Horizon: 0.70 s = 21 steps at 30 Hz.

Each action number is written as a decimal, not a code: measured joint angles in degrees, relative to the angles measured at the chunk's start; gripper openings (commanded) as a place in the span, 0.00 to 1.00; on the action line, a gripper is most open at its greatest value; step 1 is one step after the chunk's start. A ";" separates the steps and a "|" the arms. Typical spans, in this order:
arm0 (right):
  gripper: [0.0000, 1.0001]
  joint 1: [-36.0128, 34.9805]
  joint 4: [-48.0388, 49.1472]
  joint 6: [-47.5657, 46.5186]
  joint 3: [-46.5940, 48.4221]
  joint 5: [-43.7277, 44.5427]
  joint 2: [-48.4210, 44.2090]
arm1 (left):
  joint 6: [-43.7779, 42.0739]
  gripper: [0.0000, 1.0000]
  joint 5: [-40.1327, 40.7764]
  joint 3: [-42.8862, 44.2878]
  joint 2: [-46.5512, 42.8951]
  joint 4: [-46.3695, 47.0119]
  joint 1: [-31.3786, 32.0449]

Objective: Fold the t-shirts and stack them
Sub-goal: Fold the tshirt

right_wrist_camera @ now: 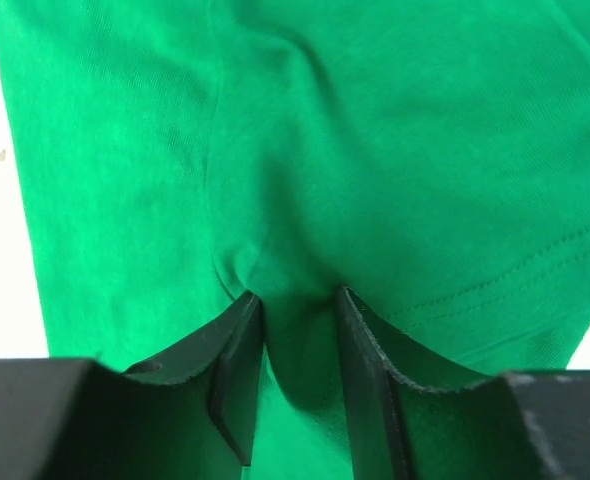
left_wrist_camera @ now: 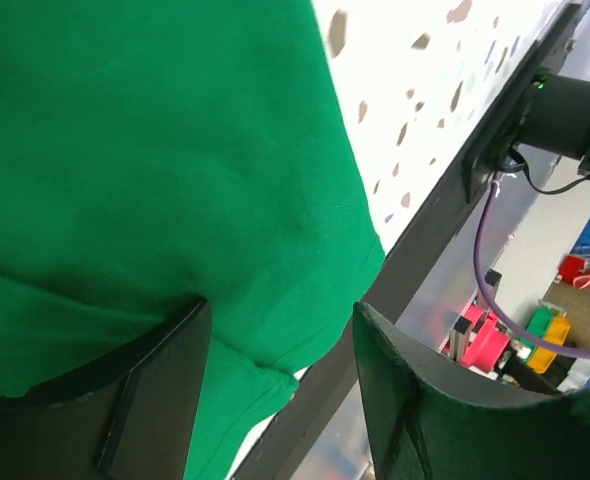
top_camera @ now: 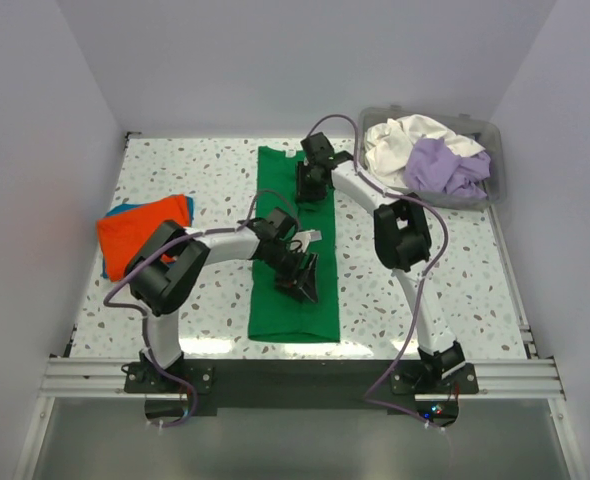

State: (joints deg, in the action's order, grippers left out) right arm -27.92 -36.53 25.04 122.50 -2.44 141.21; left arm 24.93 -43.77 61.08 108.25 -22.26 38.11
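The robot's left gripper should next close on the green t-shirt's near corner (top_camera: 253,336), the one on the side toward the folded orange t-shirt.
A bright green t-shirt (top_camera: 295,300) lies as a long strip down the middle of the table. My right gripper (top_camera: 313,188) is at its far end. In the right wrist view the gripper (right_wrist_camera: 298,295) is shut on a puckered fold of the green cloth (right_wrist_camera: 395,150). My left gripper (top_camera: 301,276) is over the shirt's near half. In the left wrist view its jaws (left_wrist_camera: 280,310) stand partly open, with the near corner of the green cloth (left_wrist_camera: 155,150) between them. A folded orange t-shirt (top_camera: 143,232) lies on a blue one (top_camera: 117,212) at the left.
A clear plastic bin (top_camera: 495,185) at the back right holds a white t-shirt (top_camera: 405,140) and a lavender one (top_camera: 445,168). The speckled table (top_camera: 205,180) ends at a metal rail (top_camera: 295,375) in front. White walls stand on three sides.
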 measured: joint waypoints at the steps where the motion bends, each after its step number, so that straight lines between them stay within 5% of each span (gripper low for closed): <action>1: 0.42 -0.02 -0.42 -0.02 1.22 0.20 0.66 | -0.02 0.64 -0.28 0.96 0.74 0.46 0.48; 11: 0.69 0.24 -2.16 -1.90 6.08 -1.75 2.64 | -0.50 0.68 6.03 1.81 -3.98 -1.20 2.03; 21: 0.71 1.75 -3.37 -3.21 5.16 -9.75 -1.14 | -0.57 0.66 21.84 -5.16 -27.85 -3.19 -0.46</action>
State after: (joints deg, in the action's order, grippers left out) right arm -26.17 -39.90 21.82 127.66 -12.19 140.07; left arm 24.36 -21.93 55.92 80.40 -25.45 37.65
